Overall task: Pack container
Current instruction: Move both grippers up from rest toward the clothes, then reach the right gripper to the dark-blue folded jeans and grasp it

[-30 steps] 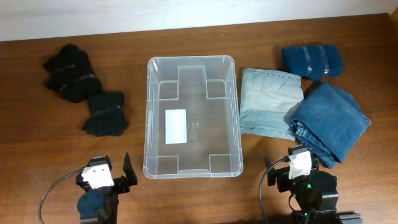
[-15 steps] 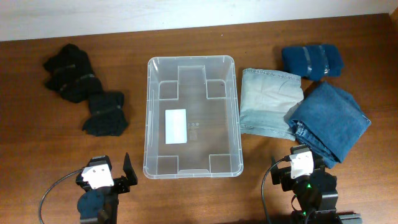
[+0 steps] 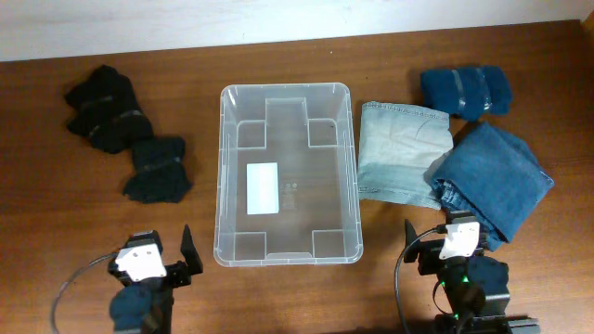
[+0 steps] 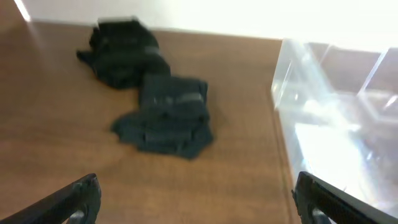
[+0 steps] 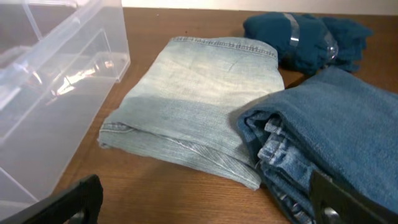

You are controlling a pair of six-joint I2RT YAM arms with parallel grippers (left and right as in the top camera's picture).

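Next, my right gripper closes on the outer edge [image 3: 521, 212] of the folded dark-blue jeans, on the side that is farthest from the light-blue jeans.
The clear plastic container [image 3: 286, 93] sits empty mid-table, with a white label [image 3: 264, 188] on its floor; it also shows in the left wrist view [image 4: 336, 118] and in the right wrist view [image 5: 56, 68]. Folded light-blue jeans [image 3: 401, 153] [image 5: 199, 99] and folded dark-blue jeans [image 3: 492, 181] [image 5: 339, 137] lie right of it. A rolled blue garment [image 3: 466, 91] [image 5: 305, 40] lies far right. Two dark rolled garments [image 3: 104, 109] [image 3: 158, 170] lie left; both show in the left wrist view [image 4: 124, 53] [image 4: 168, 112]. My left gripper [image 3: 184, 252] [image 4: 199, 199] is open and empty at the front left. My right gripper [image 3: 413, 243] [image 5: 208, 199] is open and empty, its right finger by the dark-blue jeans.
The wooden table [image 3: 74, 223] ends at a pale wall [image 3: 186, 19] along the back. Bare wood lies between the left gripper and the clothes.
Both arms have shifted slightly at the front edge. The right gripper has swung a little to the right. No object has moved.
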